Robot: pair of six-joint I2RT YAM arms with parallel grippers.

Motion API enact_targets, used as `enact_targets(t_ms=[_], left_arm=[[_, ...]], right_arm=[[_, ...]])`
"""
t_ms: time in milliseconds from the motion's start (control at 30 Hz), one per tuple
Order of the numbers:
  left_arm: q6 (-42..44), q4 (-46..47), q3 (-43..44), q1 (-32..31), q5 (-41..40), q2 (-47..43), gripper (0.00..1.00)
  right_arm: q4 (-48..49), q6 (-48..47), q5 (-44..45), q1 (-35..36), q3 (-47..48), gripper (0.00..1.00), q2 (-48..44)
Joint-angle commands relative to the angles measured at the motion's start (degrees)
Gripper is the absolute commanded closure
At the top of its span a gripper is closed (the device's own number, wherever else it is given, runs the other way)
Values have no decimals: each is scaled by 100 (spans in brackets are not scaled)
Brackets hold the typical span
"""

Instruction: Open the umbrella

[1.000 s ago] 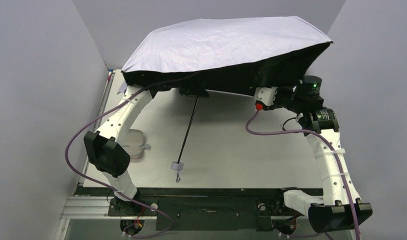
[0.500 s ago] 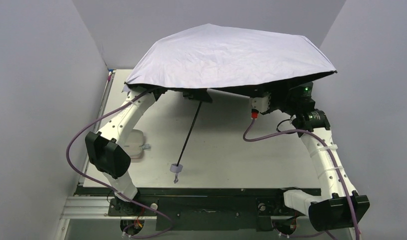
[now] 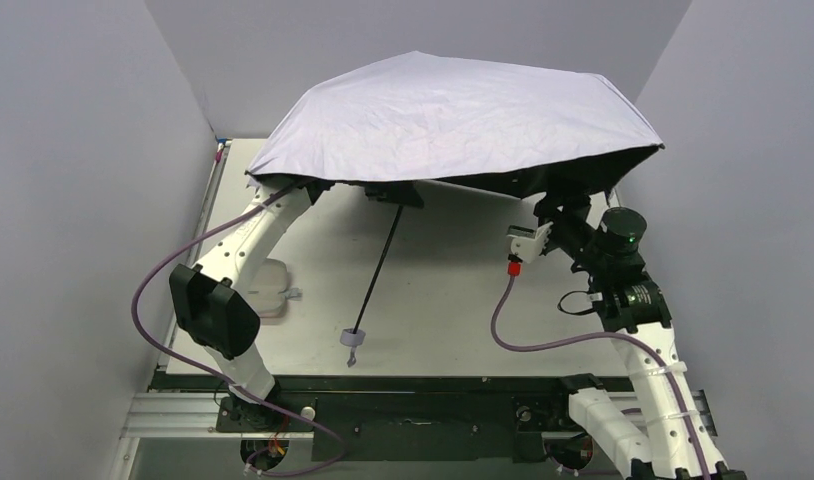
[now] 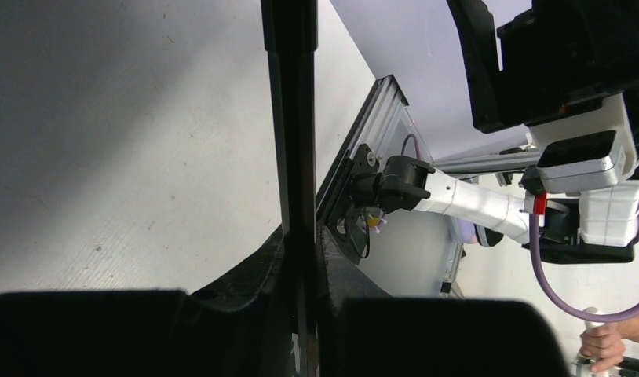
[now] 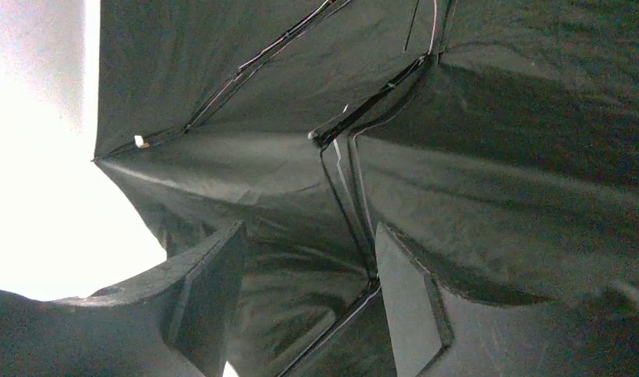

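Next, my left gripper sets the open umbrella, now held above the table, down on the bare middle of the table (image 3: pixel 443 212), with its handle pointing toward the front edge.
The umbrella (image 3: pixel 453 115) is spread open, its pale lavender canopy held above the table. Its thin black shaft (image 3: pixel 379 262) slants down to the small pale handle (image 3: pixel 353 337) near the front edge. My left gripper (image 3: pixel 391 192) is under the canopy, shut on the shaft (image 4: pixel 294 118), which runs straight between its fingers in the left wrist view. My right gripper (image 3: pixel 556 212) sits just under the canopy's right rim, open and empty. The right wrist view shows the black lining (image 5: pixel 497 173) and ribs (image 5: pixel 344 181) past its spread fingers (image 5: pixel 202 290).
A soft pale sleeve pouch (image 3: pixel 268 288) lies on the table by the left arm's elbow. Grey walls close in on the left, back and right. The canopy covers only the far strip of the table (image 3: pixel 453 290).
The right gripper has drawn back from under the canopy toward the front and lowered. The canopy has levelled out and sits fully spread. The left arm holds still.
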Motion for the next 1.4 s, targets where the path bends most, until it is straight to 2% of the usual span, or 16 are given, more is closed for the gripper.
enact_targets(t_ms=[0,367,567,633,700,733,767,900,1067,1200,1367], left_arm=[[383,228,27,-98,3,-427,100],[719,156,-32,-178,-56,-502,100],[665,225,-25,-129,-113,-539,100],[485,406,-75,-84,-97,-550,100],[378,525,-112,-60,-63,-534,100],[363,563,-110,-53,-56,-530,100],[321,588,-110,-48,-45,-517,100],[212,676,-95,-27,-41,-478,100],[-62,871,-132,62,-31,-411,100],[-438,1055,-159,163,18,-324,100],[-619,1179,-178,174,33,-262,100]], right_arm=[[855,-46,218,75,-11,42,296],[873,-594,389,-152,629,42,1112],[469,-428,1068,-171,1007,65,1558],[718,-136,1358,-164,951,73,1636],[1046,302,1682,-136,957,86,1738],[1235,609,1935,-127,1007,97,1834],[1311,742,2077,-105,1039,100,1888],[1896,1841,2997,-45,1302,100,2238],[1911,2884,3774,-22,1947,100,2548],[1714,3716,4407,27,2481,100,2834],[824,5005,5407,185,3500,100,3442]])
